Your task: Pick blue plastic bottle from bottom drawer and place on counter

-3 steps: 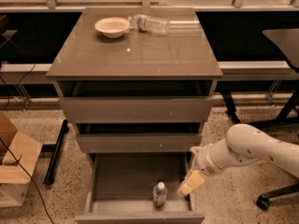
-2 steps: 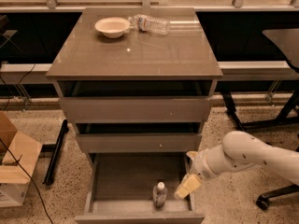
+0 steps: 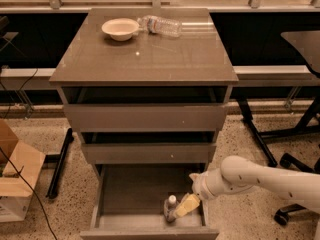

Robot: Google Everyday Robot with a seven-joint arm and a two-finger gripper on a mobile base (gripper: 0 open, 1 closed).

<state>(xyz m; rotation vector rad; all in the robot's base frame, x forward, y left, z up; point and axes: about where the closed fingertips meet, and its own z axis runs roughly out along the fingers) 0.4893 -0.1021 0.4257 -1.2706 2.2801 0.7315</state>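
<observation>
The robot's gripper needs to close on the body of the blue plastic bottle (image 3: pixel 171 211), under the bottle's white cap.
The blue plastic bottle (image 3: pixel 171 208), small with a white cap, stands upright in the pulled-out bottom drawer (image 3: pixel 125 191), near its front right. My gripper (image 3: pixel 185 205) is at the end of the white arm that comes in from the right. It hangs inside the drawer, right beside the bottle, and its yellowish fingers (image 3: pixel 188 204) reach the bottle's right side. The counter (image 3: pixel 165 59) is the glossy grey-brown top of the cabinet.
A cream bowl (image 3: pixel 120 28) and a clear crinkled water bottle (image 3: pixel 161 25) lie at the back of the counter. The two upper drawers are slightly open. A cardboard box (image 3: pixel 15 179) sits on the floor at left, and a chair base (image 3: pixel 295 164) stands at right.
My gripper has moved left and down into the drawer, from well right of the bottle to right against it. The bottle has not moved.
</observation>
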